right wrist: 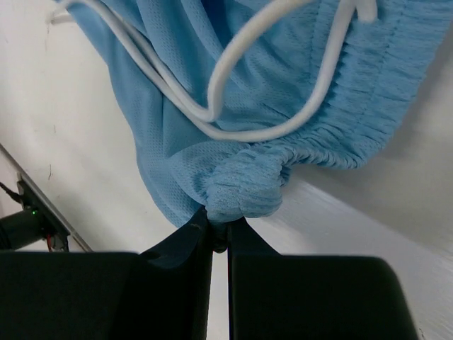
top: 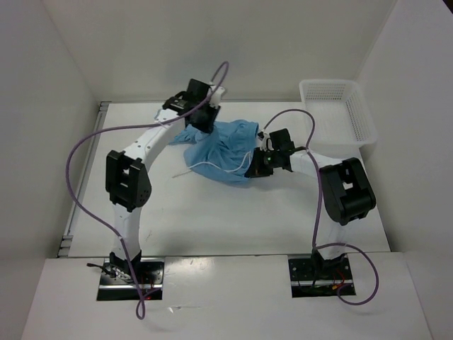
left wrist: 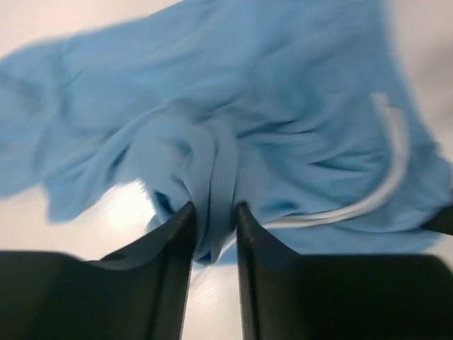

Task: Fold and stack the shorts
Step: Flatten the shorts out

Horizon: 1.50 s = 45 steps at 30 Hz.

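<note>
Next, I let go of the bunched waistband on the bare table [top: 265,183] beside the near tip of the shorts with my right gripper.
The light blue shorts [top: 223,151] lie crumpled on the table, stretched between my two grippers. Their white drawstring [top: 212,165] trails out to the left. My left gripper [top: 203,119] has a fold of the shorts [left wrist: 212,184] between its parted fingers at the middle of their back part. My right gripper [top: 259,167] is shut on a bunched bit of the elastic waistband [right wrist: 244,188] at the near right edge. In the right wrist view the drawstring [right wrist: 233,71] loops across the fabric. In the left wrist view the drawstring [left wrist: 386,184] curves at the right.
A white plastic mesh basket [top: 336,110] stands at the back right of the white table [top: 233,219]. White walls close in the left, back and right sides. Purple cables arc over both arms.
</note>
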{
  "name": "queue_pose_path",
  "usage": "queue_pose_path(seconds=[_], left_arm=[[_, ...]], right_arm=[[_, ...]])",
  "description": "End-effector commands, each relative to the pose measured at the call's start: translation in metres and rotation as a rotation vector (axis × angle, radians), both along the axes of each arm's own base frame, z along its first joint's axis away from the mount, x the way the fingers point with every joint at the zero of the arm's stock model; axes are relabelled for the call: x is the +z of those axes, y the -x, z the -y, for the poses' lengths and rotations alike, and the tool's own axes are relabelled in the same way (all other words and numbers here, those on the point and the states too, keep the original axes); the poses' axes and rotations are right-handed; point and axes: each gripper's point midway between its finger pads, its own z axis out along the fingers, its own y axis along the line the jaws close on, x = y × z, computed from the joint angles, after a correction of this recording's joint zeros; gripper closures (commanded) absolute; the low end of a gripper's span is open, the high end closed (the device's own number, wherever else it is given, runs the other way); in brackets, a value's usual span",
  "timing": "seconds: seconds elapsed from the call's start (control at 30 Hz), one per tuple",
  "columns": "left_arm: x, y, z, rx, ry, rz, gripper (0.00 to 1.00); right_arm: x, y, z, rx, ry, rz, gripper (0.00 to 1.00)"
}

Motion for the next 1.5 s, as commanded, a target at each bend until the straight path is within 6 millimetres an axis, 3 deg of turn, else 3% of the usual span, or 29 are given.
queue_pose_path(seconds=[0.0, 0.07, 0.13, 0.17, 0.2, 0.23, 0.27, 0.33, 0.37, 0.4, 0.43, 0.47, 0.53, 0.57, 0.6, 0.67, 0.77, 0.9, 1.03, 1.07, 1.1, 1.17, 1.2, 1.23, 1.33, 1.37, 1.43, 1.47], left_arm=[[-0.036, 0.035, 0.076, -0.169, -0.014, -0.094, 0.59], [-0.053, 0.041, 0.085, -0.196, -0.013, -0.147, 0.47], [-0.041, 0.048, 0.094, -0.238, 0.04, -0.157, 0.38], [-0.036, 0.048, 0.085, -0.23, 0.057, -0.162, 0.26], [-0.03, 0.044, 0.071, -0.212, 0.082, -0.166, 0.23], [-0.007, 0.042, 0.062, -0.201, 0.11, -0.117, 0.2], [-0.012, 0.045, 0.048, -0.179, 0.106, -0.13, 0.17], [0.011, 0.039, 0.014, -0.111, 0.118, -0.074, 0.14], [0.011, 0.036, 0.001, -0.083, 0.113, -0.067, 0.14], [0.002, 0.043, -0.013, -0.058, 0.105, -0.094, 0.17], [-0.008, 0.037, -0.032, -0.019, 0.111, -0.103, 0.23], [-0.013, 0.039, -0.04, -0.003, 0.109, -0.113, 0.27], [-0.044, 0.049, -0.049, 0.006, 0.115, -0.199, 0.32], [-0.048, 0.049, -0.045, -0.012, 0.151, -0.216, 0.32], [-0.066, 0.054, -0.04, -0.028, 0.168, -0.27, 0.32], [-0.071, 0.059, -0.021, -0.098, 0.26, -0.322, 0.28], [-0.09, 0.062, -0.009, -0.127, 0.284, -0.38, 0.26], [-0.131, 0.055, -0.027, -0.049, 0.173, -0.419, 0.26], [-0.145, 0.056, -0.036, -0.021, 0.13, -0.412, 0.26], [-0.15, 0.059, -0.037, -0.021, 0.129, -0.418, 0.31], [-0.155, 0.06, -0.035, -0.025, 0.135, -0.433, 0.48], [-0.156, 0.066, -0.03, -0.044, 0.164, -0.453, 0.69], [-0.158, 0.069, -0.031, -0.042, 0.162, -0.461, 0.87], [-0.162, 0.071, -0.034, -0.034, 0.149, -0.467, 0.93], [-0.13, 0.055, -0.076, 0.072, 0.103, -0.384, 0.98], [-0.104, 0.051, -0.088, 0.102, 0.093, -0.339, 0.98], [-0.079, 0.049, -0.117, 0.173, 0.059, -0.292, 0.98], [-0.053, 0.053, -0.129, 0.21, 0.015, -0.237, 0.98]], right_arm=[[0.026, -0.018, 0.006, -0.029, -0.007, 0.094, 1.0], [0.023, -0.027, 0.016, -0.048, 0.06, 0.134, 1.0], [0.023, -0.03, 0.021, -0.06, 0.095, 0.144, 1.0], [0.027, -0.034, 0.026, -0.075, 0.124, 0.162, 1.0], [0.03, -0.033, 0.028, -0.082, 0.132, 0.167, 1.0], [0.028, -0.035, 0.039, -0.1, 0.142, 0.156, 1.0], [0.027, -0.039, 0.046, -0.122, 0.16, 0.159, 1.0], [0.023, -0.039, 0.058, -0.131, 0.203, 0.168, 1.0], [0.017, -0.035, 0.061, -0.136, 0.215, 0.157, 1.0], [0.012, -0.031, 0.062, -0.124, 0.225, 0.151, 1.0], [0.011, -0.03, 0.061, -0.118, 0.217, 0.15, 1.0], [0.011, -0.029, 0.059, -0.11, 0.207, 0.148, 1.0], [0.013, -0.027, 0.055, -0.094, 0.186, 0.143, 1.0], [0.009, -0.026, 0.055, -0.093, 0.189, 0.133, 1.0], [0.009, -0.025, 0.054, -0.087, 0.181, 0.131, 1.0], [0.01, -0.029, 0.053, -0.088, 0.18, 0.136, 1.0], [0.014, -0.031, 0.051, -0.077, 0.174, 0.148, 1.0], [0.014, -0.028, 0.052, -0.07, 0.178, 0.154, 1.0], [0.017, -0.028, 0.056, -0.08, 0.177, 0.16, 1.0], [0.017, -0.028, 0.056, -0.08, 0.177, 0.16, 1.0], [0.017, -0.028, 0.056, -0.074, 0.181, 0.165, 1.0], [0.016, -0.029, 0.058, -0.073, 0.193, 0.172, 1.0], [0.024, -0.035, 0.057, -0.076, 0.187, 0.192, 1.0], [0.026, -0.039, 0.059, -0.079, 0.203, 0.21, 1.0], [0.034, -0.05, 0.064, -0.092, 0.235, 0.252, 1.0], [0.039, -0.055, 0.065, -0.084, 0.248, 0.28, 1.0], [0.042, -0.054, 0.062, -0.049, 0.242, 0.291, 1.0], [0.045, -0.052, 0.062, -0.03, 0.245, 0.3, 1.0]])
